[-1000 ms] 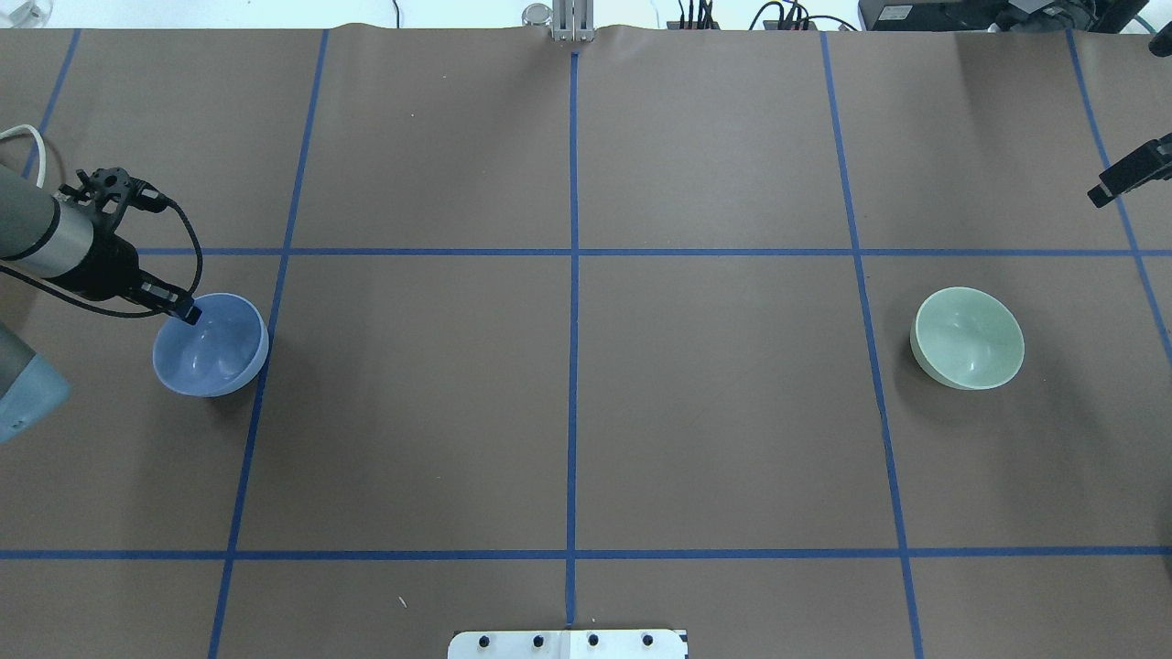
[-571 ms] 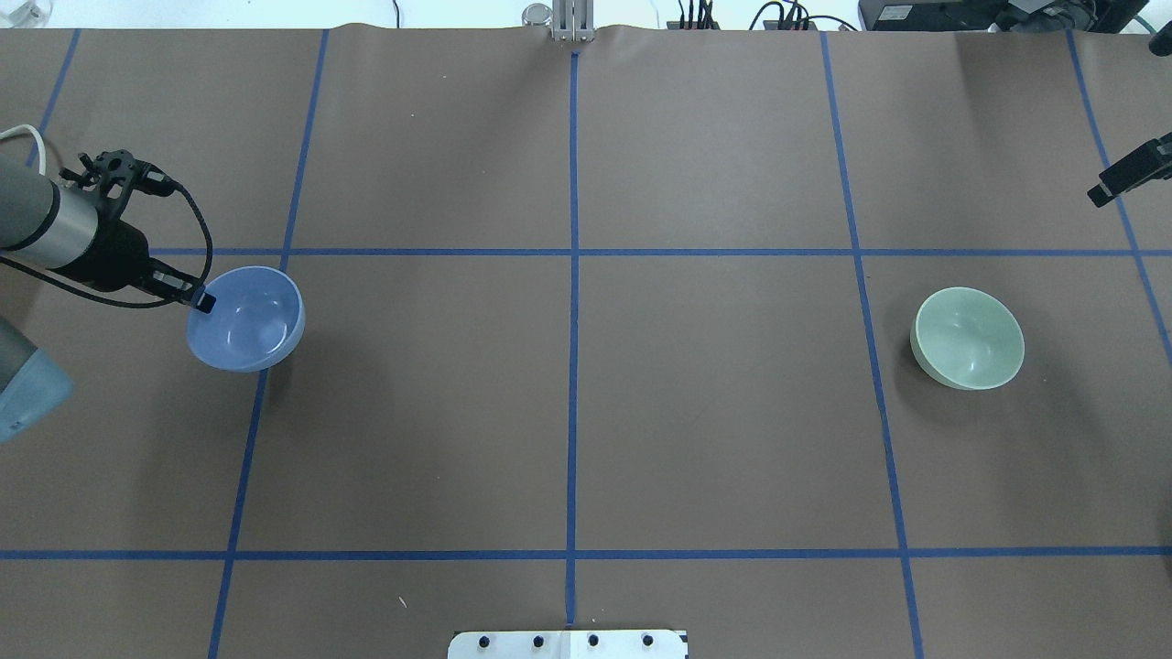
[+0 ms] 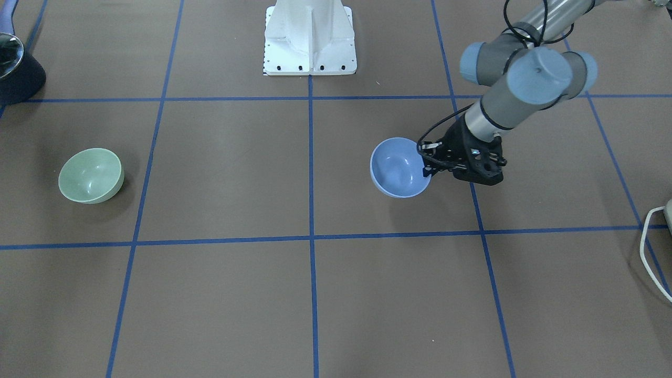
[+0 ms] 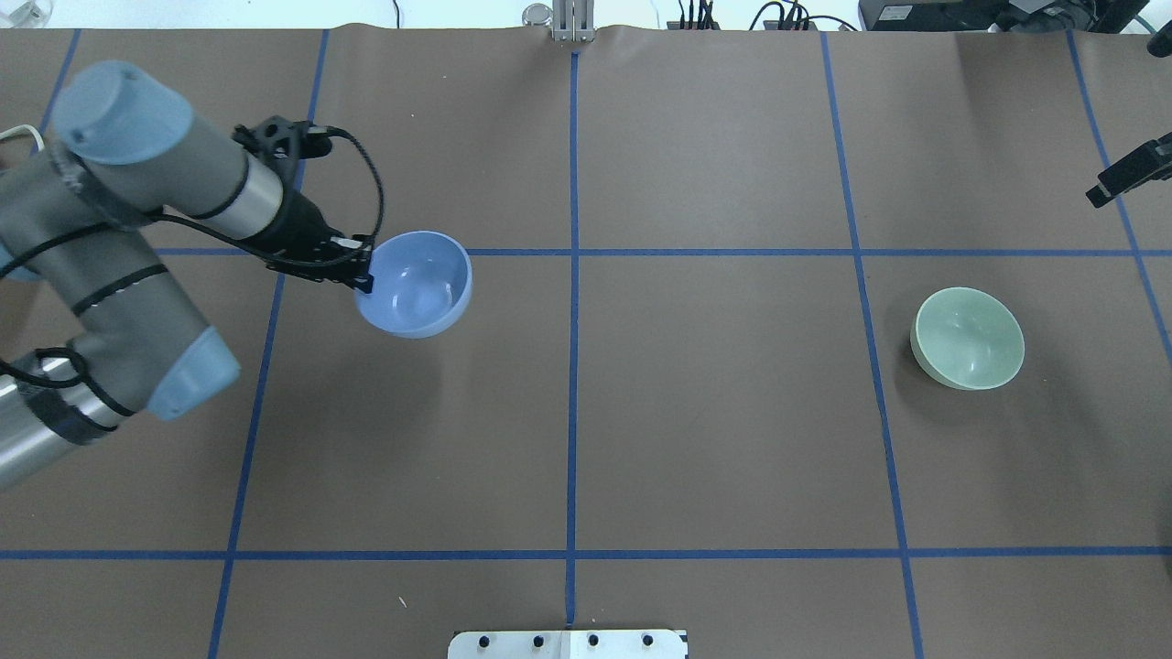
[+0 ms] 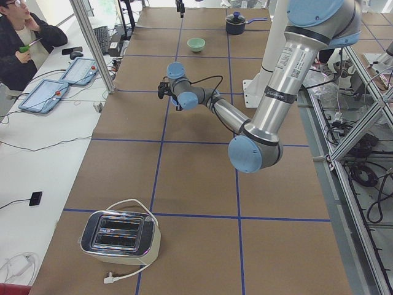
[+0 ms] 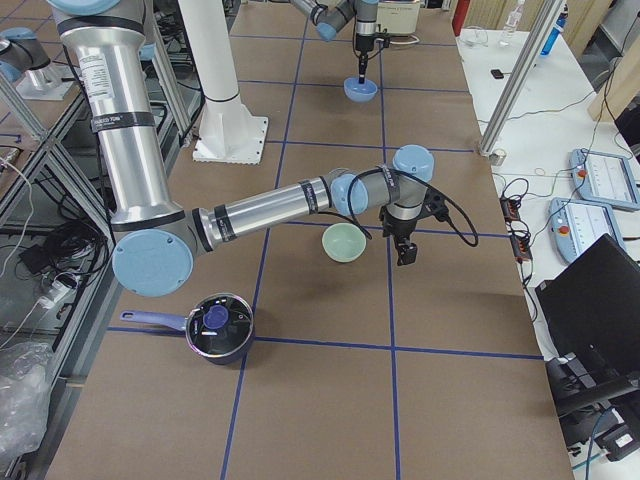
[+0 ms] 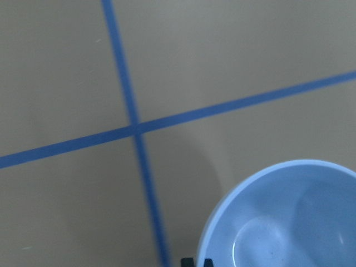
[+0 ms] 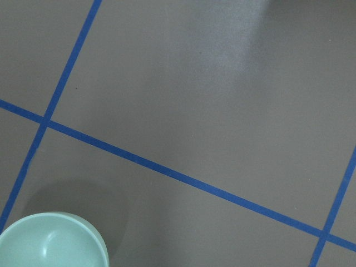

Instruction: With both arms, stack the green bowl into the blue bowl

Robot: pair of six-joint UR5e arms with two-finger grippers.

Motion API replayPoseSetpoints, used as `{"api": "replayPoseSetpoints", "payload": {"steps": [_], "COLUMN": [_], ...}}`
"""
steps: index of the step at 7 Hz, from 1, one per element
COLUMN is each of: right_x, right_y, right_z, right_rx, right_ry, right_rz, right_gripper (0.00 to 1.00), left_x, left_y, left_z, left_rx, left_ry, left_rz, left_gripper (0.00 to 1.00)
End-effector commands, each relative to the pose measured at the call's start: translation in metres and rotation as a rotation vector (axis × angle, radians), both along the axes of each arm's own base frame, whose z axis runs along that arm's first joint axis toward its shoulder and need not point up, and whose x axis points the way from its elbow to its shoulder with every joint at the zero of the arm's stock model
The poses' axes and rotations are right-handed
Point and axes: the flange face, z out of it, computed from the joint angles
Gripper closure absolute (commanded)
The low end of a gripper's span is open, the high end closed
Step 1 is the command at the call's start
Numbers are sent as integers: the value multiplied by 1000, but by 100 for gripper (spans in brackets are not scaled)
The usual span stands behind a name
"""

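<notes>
My left gripper has the blue bowl, which hangs tilted above the table now. It will release the bowl on the blue tape line running out from the white pedestal [image 3: 306, 175].
The blue bowl [image 4: 417, 284] hangs tilted above the table, left of centre, near a tape crossing. My left gripper [image 4: 363, 279] is shut on its left rim. In the front-facing view the gripper [image 3: 426, 167] grips the bowl [image 3: 399, 168] from the right. The bowl fills the lower right of the left wrist view [image 7: 289, 217]. The green bowl [image 4: 969, 337] stands alone on the table at the right; it also shows in the right wrist view [image 8: 50, 242]. My right gripper [image 4: 1099, 194] hovers at the far right edge, beyond the green bowl; I cannot tell whether it is open.
A dark pot with a lid [image 6: 218, 328] stands at the right end of the table. A toaster [image 5: 120, 236] with its cord sits at the left end. The white pedestal [image 3: 310, 37] stands at the robot's side. Blue tape lines cross the brown table.
My left arm has carried the blue bowl up and to the right, from the table's left edge toward the centre. The green bowl and the right gripper have not moved.
</notes>
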Motion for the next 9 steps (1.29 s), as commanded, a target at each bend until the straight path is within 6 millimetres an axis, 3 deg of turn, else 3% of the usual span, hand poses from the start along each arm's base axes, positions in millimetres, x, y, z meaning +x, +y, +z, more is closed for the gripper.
{"api": "replayPoseSetpoints", "payload": {"steps": [1, 2, 3, 6, 8, 9], "right_x": [-2, -6, -6, -6, -6, -6], "right_y": [1, 1, 1, 1, 1, 1], "right_z": [-3, -4, -4, -4, -4, -5], "right_rx": [-17, -17, -16, -18, -18, -17], "right_ry": [-4, -5, -5, -5, -5, -6], "right_rz": [21, 18, 18, 20, 20, 20], "right_gripper": [0, 0, 0, 0, 0, 0], "left_x": [93, 129, 147, 157, 174, 174], "left_y": [21, 19, 26, 37, 54, 54], "left_z": [-59, -82, -93, -86, -82, -83], "left_rx": [-48, -63, -45, -26, 5, 7], "left_ry": [-31, -36, -42, -61, -106, -105], "left_rz": [-75, -98, -113, -120, -136, -136], "left_gripper": [100, 100, 100, 100, 100, 94]}}
